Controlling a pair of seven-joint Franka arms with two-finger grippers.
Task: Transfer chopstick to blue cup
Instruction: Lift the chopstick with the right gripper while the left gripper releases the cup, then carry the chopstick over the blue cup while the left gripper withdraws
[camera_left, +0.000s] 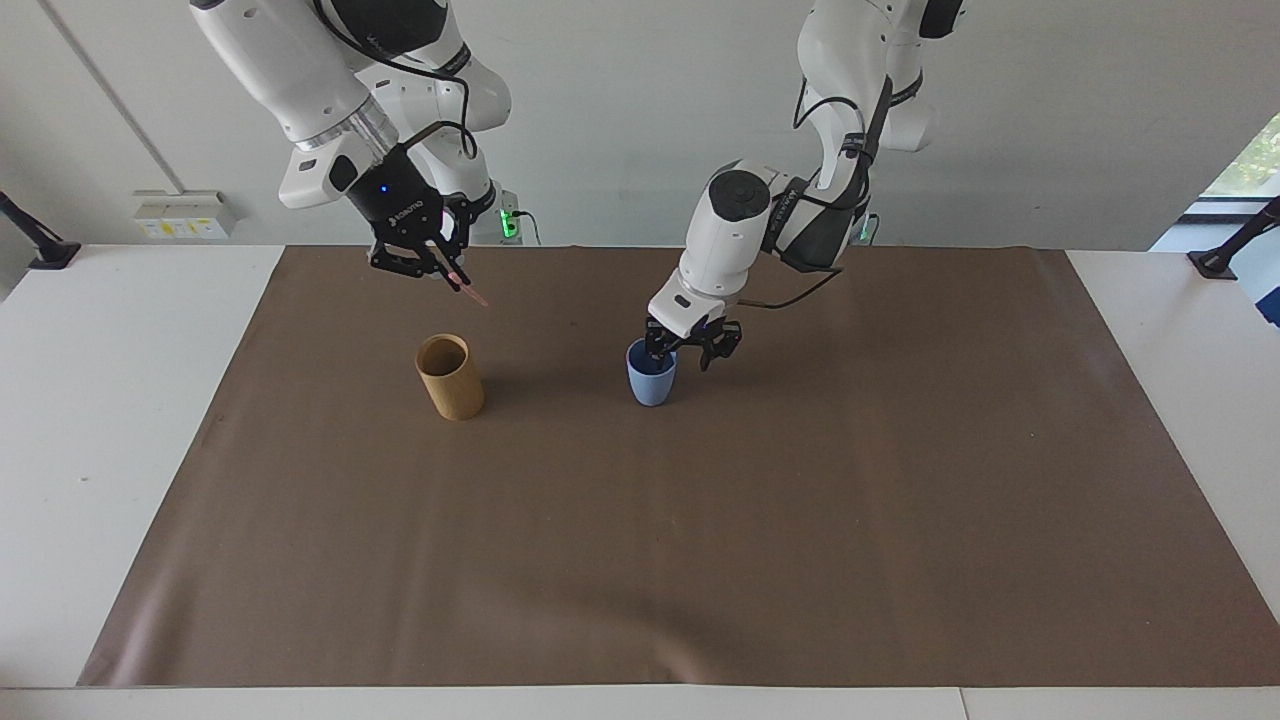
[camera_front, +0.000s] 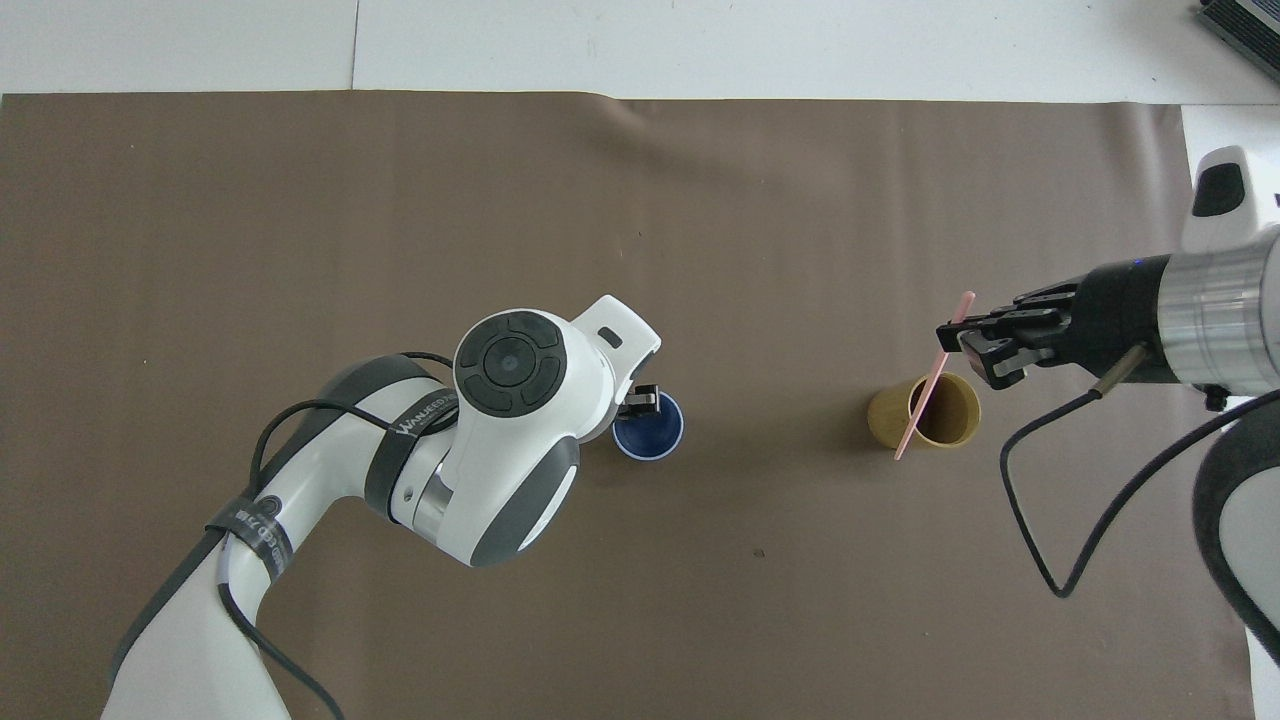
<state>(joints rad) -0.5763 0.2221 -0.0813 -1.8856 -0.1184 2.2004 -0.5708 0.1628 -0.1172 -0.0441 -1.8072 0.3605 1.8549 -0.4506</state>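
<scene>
I should use my right gripper to release the pink chopstick inside the blue cup (camera_front: 647, 437), so that it leans on the cup's rim.
The pink chopstick (camera_left: 468, 290) hangs slantwise in the air, pinched near its upper end by my right gripper (camera_left: 438, 268), which is shut on it. In the overhead view the chopstick (camera_front: 933, 378) crosses over the rim of the tan holder (camera_front: 925, 412), and my right gripper (camera_front: 968, 335) is just past that rim. The blue cup (camera_left: 651, 378) stands upright on the brown mat. My left gripper (camera_left: 688, 356) is open just above it, one finger at the cup's rim and the other outside it. From overhead the blue cup (camera_front: 648, 436) shows beside the left arm's wrist.
The tan holder (camera_left: 449, 378) stands on the mat (camera_left: 700, 560) toward the right arm's end, level with the blue cup. The left arm's elbow and cable hang over the mat (camera_front: 300, 250) between the cup and the robots.
</scene>
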